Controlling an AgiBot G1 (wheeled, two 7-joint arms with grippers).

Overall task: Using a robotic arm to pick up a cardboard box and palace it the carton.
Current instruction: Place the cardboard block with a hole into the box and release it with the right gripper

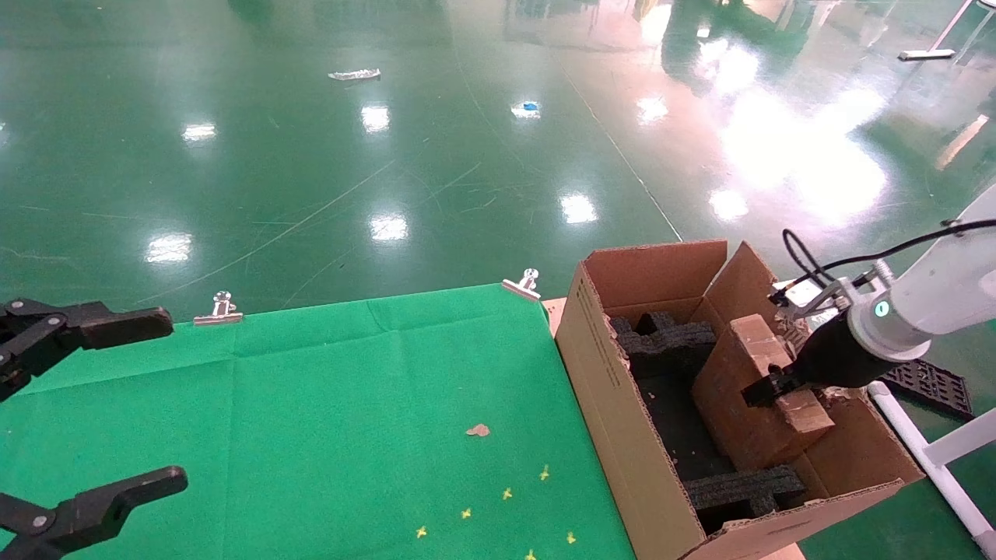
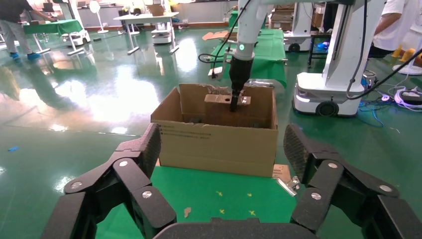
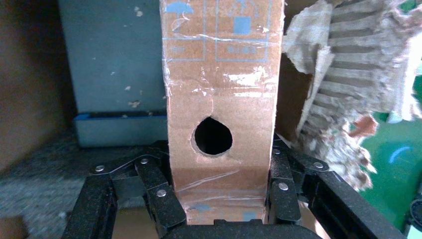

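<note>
The cardboard box will go down between the black tray and the carton's torn side (image 1: 735, 416) (image 3: 241, 84), set there by my right gripper.
The slim brown cardboard box (image 1: 759, 389) stands inside the large open carton (image 1: 615, 389) at the right edge of the green table. My right gripper (image 1: 766, 385) on the white arm is shut on the box's narrow upper face, which shows a round hole in the right wrist view (image 3: 219, 99); fingers (image 3: 159, 191) press both sides. Black foam inserts (image 1: 669, 338) lie on the carton floor beside the box. The left wrist view shows the carton (image 2: 219, 142) with the box (image 2: 221, 107) in it. My left gripper (image 2: 221, 149) is open and empty, parked over the table's left side (image 1: 117, 404).
A green cloth (image 1: 327, 420) covers the table, held by metal clips (image 1: 219, 311) at the far edge, with small yellow marks (image 1: 506, 494) and a cardboard scrap (image 1: 478, 430). The carton's right wall has a torn ragged edge (image 3: 343, 99). A black grid mat (image 1: 930, 385) lies on the floor at right.
</note>
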